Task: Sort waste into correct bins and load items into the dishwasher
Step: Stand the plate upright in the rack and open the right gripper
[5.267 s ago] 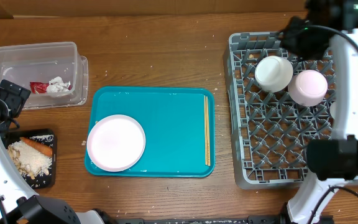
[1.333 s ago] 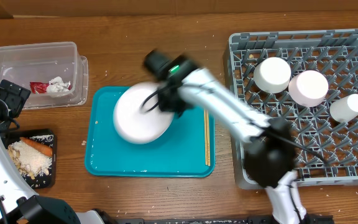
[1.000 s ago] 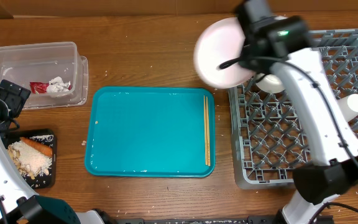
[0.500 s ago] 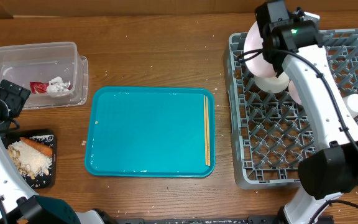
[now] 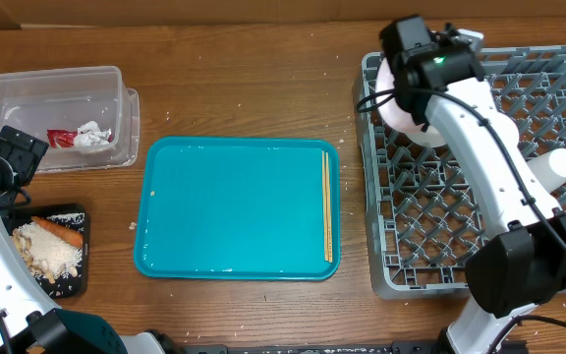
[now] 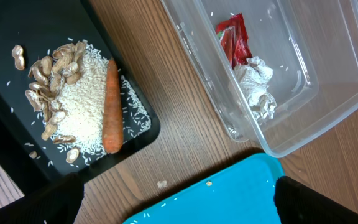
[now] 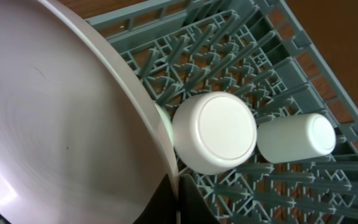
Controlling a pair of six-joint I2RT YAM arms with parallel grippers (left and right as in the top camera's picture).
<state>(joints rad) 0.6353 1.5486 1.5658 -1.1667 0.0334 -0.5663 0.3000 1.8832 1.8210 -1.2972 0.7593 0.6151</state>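
Note:
The large white plate, held on edge over the rack now, will leave my right gripper in the grey rack's far corner (image 5: 407,101) nearest the teal tray.
My right gripper (image 7: 176,198) is shut on the rim of a large white plate (image 7: 55,118), which it holds on edge over the far left of the grey dishwasher rack (image 7: 278,56). Overhead, the plate (image 5: 390,102) shows beside the right gripper (image 5: 402,79). A bowl (image 7: 214,132) and a cup (image 7: 296,138) lie in the rack. Chopsticks (image 5: 326,205) lie on the teal tray (image 5: 234,206). My left gripper (image 6: 178,202) hangs open, holding nothing, between the black tray (image 6: 5,25) with scraps (image 6: 73,112) and a carrot (image 6: 109,106) and the clear tub (image 6: 328,74) with a napkin (image 6: 257,87) and a red wrapper (image 6: 234,38).
The rack (image 5: 440,206) fills the table's right side, its pegs upright. The clear tub (image 5: 116,81) stands at the far left, the black tray (image 5: 79,275) in front of it. Crumbs dot the wood near the teal tray's left edge.
My right arm has carried the plate from the teal tray up to the rack and tipped it on edge at the rack's far left. The left arm has not moved.

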